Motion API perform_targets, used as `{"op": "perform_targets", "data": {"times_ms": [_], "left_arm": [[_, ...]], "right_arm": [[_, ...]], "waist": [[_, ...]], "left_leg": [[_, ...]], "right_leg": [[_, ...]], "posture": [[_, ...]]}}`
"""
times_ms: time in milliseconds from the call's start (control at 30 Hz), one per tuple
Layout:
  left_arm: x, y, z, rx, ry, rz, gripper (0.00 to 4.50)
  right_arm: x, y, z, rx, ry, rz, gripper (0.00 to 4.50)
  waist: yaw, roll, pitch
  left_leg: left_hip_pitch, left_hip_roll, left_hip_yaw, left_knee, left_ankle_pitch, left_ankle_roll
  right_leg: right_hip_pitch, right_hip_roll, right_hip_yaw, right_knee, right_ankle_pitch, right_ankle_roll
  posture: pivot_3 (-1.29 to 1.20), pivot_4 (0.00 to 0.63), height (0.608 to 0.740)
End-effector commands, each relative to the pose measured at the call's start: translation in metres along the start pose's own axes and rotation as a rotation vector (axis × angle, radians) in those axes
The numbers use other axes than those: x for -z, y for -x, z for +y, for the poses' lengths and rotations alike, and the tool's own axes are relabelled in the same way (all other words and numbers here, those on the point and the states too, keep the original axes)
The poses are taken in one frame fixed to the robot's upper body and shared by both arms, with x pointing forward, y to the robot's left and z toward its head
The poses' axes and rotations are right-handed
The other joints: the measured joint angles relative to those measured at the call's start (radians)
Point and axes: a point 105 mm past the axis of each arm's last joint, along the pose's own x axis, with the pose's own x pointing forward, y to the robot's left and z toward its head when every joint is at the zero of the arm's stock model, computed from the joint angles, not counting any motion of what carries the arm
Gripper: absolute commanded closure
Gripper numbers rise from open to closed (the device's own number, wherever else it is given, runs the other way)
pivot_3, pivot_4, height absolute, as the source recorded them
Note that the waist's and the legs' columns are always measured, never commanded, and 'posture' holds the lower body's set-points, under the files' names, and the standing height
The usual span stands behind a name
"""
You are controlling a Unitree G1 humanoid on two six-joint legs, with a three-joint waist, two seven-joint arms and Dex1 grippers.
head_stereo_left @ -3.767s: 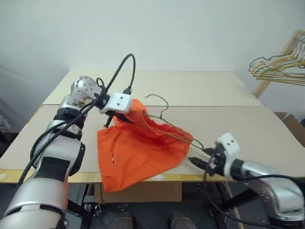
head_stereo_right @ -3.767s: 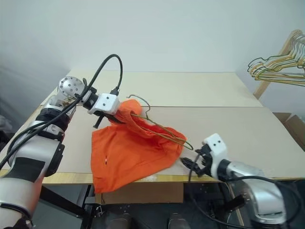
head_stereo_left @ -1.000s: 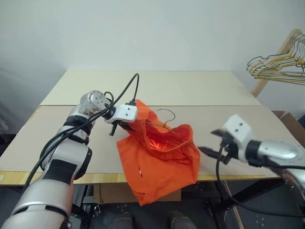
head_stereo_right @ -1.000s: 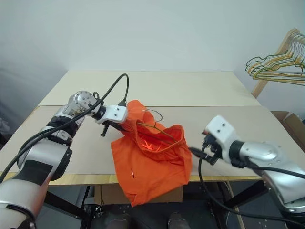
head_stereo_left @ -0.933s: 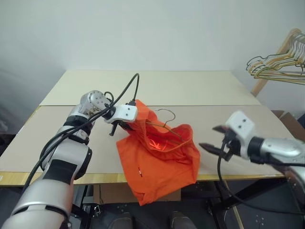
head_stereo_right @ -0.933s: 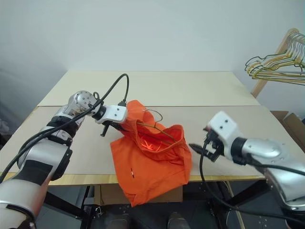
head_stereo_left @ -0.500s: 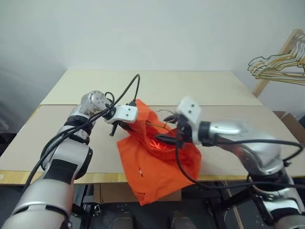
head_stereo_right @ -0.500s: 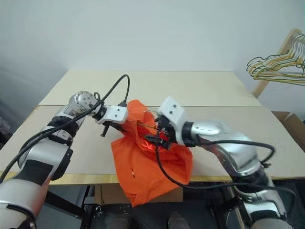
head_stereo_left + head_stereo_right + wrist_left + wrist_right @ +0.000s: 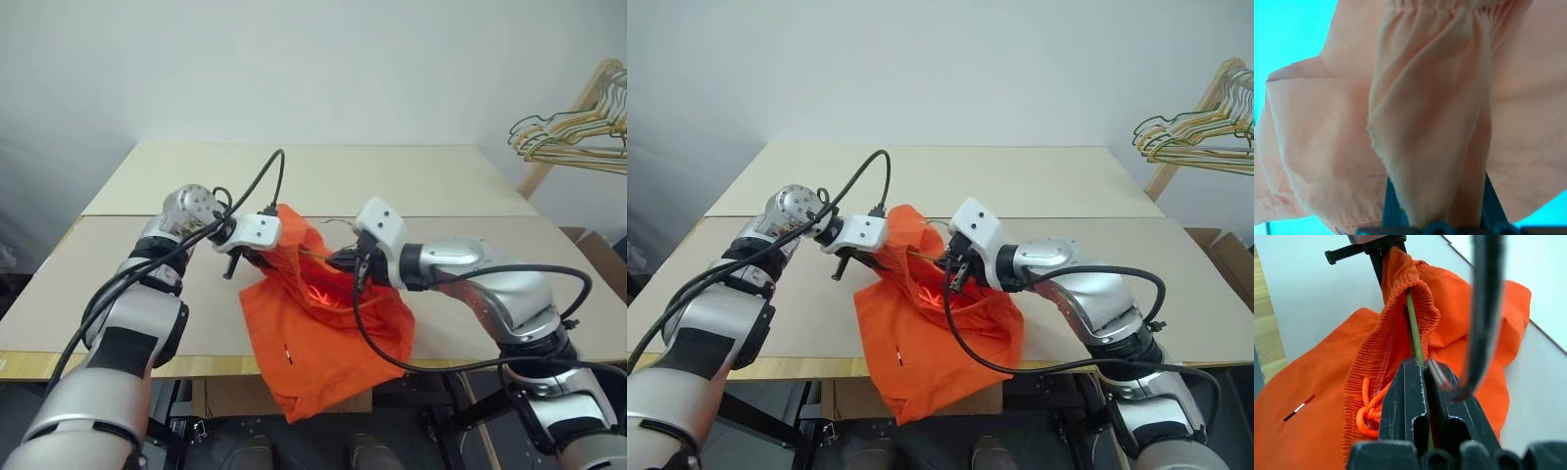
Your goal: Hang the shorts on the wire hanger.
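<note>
A loose fold well below the waistband is in my left gripper, so it should open and take the shorts closer to the waistband [image 9: 1411, 282] by the hanger's end.
The bright orange shorts [image 9: 328, 328] hang bunched off the table's front edge, lifted at the gathered waistband. My left gripper [image 9: 253, 257] is shut on a fold of that waistband, which rises pinched between its fingers in the left wrist view [image 9: 1432, 210]. The thin olive wire hanger [image 9: 1411, 318] runs inside the waistband; its small hook [image 9: 339, 224] pokes up behind the cloth. My right gripper [image 9: 1422, 363] is shut on the hanger's wire right at the waistband opening, close to the left gripper. Most of the hanger is hidden in the cloth.
The beige table [image 9: 323, 176] stretches back behind the shorts. At the far right, a wooden stand holds a cluster of gold and dark wire hangers [image 9: 573, 137]. The hanger's hook sticks up in front of the right wrist camera.
My right gripper swung in from the right, open, reached the waistband opening and shut on the hanger wire. The left gripper and the shorts have stayed almost still.
</note>
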Motion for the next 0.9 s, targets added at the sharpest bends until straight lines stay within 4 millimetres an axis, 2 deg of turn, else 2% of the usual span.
{"op": "perform_targets", "data": {"times_ms": [33,233,400,433,700,900], "left_arm": [[-0.024,0.018,0.015,-0.048,-0.004,-0.117,3.69],[-0.025,0.037,0.021,-0.086,0.045,-0.156,1.78],[-0.003,0.045,0.016,-0.123,0.050,-0.056,0.22],[0.001,0.044,0.018,-0.160,0.042,-0.036,0.02],[0.020,0.023,0.017,-0.225,0.051,0.060,0.02],[0.021,0.020,0.020,-0.246,0.045,0.077,1.93]], "right_arm": [[-0.008,0.006,-0.007,0.032,0.075,-0.038,4.50],[-0.004,0.012,-0.009,0.022,0.130,-0.025,4.50],[-0.004,0.021,-0.013,0.029,0.144,-0.029,4.50],[-0.004,0.022,-0.014,0.029,0.147,-0.030,4.50],[-0.008,0.031,-0.017,0.027,0.153,-0.039,4.50],[-0.009,0.037,-0.020,0.034,0.155,-0.035,4.50]], "waist": [[0.000,0.000,0.000],[0.000,0.000,0.000],[-0.003,0.000,0.000],[-0.002,0.000,0.000],[0.005,0.000,0.000],[0.004,0.000,0.000]], "left_leg": [[0.000,0.000,0.000,0.000,0.000,0.000],[0.000,0.000,0.000,0.000,0.000,0.000],[0.000,0.000,0.000,0.000,0.000,0.000],[0.000,0.000,0.000,0.000,0.000,0.000],[0.001,0.000,0.000,0.000,0.000,0.000],[0.000,0.000,0.000,0.000,0.000,0.000]], "right_leg": [[0.000,0.000,0.000,0.000,0.000,0.000],[0.000,0.000,0.000,0.000,0.000,0.000],[0.000,0.000,0.000,0.000,0.000,0.000],[0.000,0.000,0.000,0.000,0.000,0.000],[0.001,0.000,0.000,0.000,0.000,0.000],[0.000,0.000,0.000,0.000,0.000,0.000]], "posture": [[0.02,0.000,0.740],[0.03,0.000,0.740],[0.03,0.000,0.740],[0.03,0.000,0.740],[0.02,0.000,0.740],[0.01,0.000,0.740]]}}
